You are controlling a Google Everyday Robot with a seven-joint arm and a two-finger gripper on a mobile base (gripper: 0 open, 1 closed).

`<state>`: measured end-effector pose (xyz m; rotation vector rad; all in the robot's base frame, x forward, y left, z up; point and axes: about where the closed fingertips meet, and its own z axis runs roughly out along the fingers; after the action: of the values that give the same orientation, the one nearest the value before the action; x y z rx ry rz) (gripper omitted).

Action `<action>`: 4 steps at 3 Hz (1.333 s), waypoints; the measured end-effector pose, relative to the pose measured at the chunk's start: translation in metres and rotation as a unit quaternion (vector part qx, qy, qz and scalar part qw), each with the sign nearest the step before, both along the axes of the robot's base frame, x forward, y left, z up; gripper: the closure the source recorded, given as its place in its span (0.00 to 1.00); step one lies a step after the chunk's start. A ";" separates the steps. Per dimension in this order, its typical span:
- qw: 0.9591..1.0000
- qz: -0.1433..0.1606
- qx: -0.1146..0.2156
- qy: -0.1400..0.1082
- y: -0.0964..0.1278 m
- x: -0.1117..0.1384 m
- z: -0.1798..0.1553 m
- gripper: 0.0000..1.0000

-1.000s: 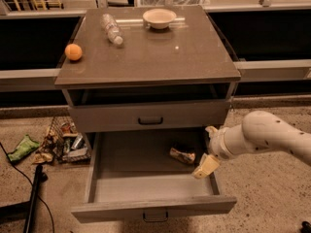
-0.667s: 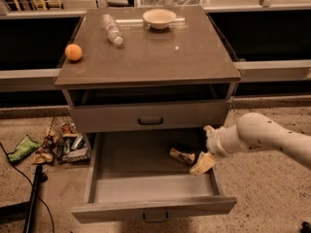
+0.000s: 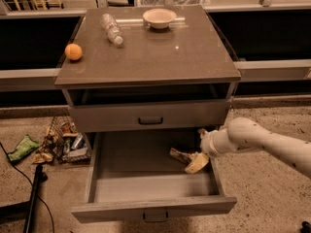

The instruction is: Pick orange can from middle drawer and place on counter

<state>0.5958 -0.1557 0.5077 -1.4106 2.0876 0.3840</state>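
Note:
The robot's gripper needs to next move over the orange can in the open middle drawer and close around the can's body (image 3: 181,156).
The orange can (image 3: 178,155) lies on its side in the open middle drawer (image 3: 154,205), toward the drawer's right rear. My gripper (image 3: 196,162) reaches in over the drawer's right side and hangs just to the right of the can, close to it or touching it; I cannot tell which. The white arm (image 3: 257,140) comes in from the right. The counter (image 3: 160,52) is the cabinet's flat top above.
On the counter stand a round orange fruit (image 3: 73,51) at the left, a clear plastic bottle (image 3: 112,29) lying down and a white bowl (image 3: 159,17) at the back. The shallower drawer (image 3: 148,115) above is shut. Litter (image 3: 63,142) and a black pole (image 3: 34,198) lie on the floor at the left.
My gripper and arm have moved a little to the left, closer to the can. The can has not moved.

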 end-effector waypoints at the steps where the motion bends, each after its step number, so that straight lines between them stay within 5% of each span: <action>1: 1.000 -0.007 -0.005 0.014 0.003 0.009 -0.028 0.00; 4: 0.999 -0.051 -0.007 0.012 0.025 0.036 -0.083 0.00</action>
<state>0.6316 -0.1309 0.4246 -1.3078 2.1738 0.3472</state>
